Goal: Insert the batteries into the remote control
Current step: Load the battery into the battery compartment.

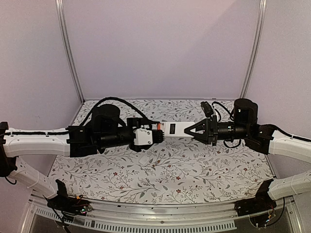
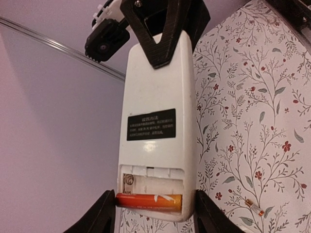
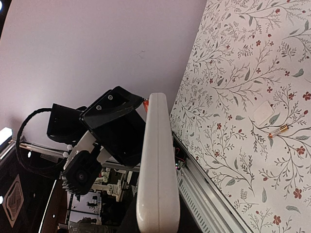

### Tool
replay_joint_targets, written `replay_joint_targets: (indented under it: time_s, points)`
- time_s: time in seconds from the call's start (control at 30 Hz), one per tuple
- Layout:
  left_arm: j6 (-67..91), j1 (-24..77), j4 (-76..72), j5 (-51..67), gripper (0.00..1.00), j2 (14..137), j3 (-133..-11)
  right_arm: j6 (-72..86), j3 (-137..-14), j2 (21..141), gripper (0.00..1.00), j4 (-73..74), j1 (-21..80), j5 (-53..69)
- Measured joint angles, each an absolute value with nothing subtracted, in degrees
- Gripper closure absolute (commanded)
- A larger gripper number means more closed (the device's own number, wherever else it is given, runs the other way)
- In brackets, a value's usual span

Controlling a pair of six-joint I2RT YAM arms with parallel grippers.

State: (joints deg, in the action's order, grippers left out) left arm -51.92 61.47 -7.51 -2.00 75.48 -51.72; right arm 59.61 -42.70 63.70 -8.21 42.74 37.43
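My left gripper needs to let go of the remote control's sides, as the orange battery sticks up from its slot, then turn and pinch its end (image 1: 164, 129) across the back and front.
The remote control (image 1: 174, 129) is held in the air between both arms, white back with a black label up. My right gripper (image 1: 193, 130) is shut on its right end; its finger (image 2: 164, 34) shows in the left wrist view. The open recess (image 2: 151, 187) holds one orange battery (image 2: 148, 201) in its end slot. My left gripper (image 2: 153, 216) straddles that end: one finger (image 2: 102, 216) touches the battery's tip, the other (image 2: 210, 216) presses the remote's side. A second battery (image 2: 254, 207) lies on the table. The right wrist view shows the remote (image 3: 156, 174) edge-on.
The small white cover plate (image 3: 265, 112) lies on the floral tablecloth (image 1: 204, 170) beside the loose battery (image 3: 278, 130); it also shows below the left gripper in the top view (image 1: 147, 158). Grey walls stand behind, and a metal rail (image 1: 160, 224) runs along the table's near edge.
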Motion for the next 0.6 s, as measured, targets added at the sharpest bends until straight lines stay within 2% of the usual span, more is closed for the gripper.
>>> replay_joint_targets:
  time_s: [0.5, 0.6]
  points:
    - [-53.32, 61.47, -6.55, -2.02, 0.58, 75.90, -51.75, 60.80, -42.70, 63.59, 1.00, -8.14, 42.74, 36.82]
    - [-53.60, 61.47, -6.28, -2.11, 0.50, 75.90, -51.81, 60.86, -42.70, 63.48, 1.00, -8.10, 42.74, 36.80]
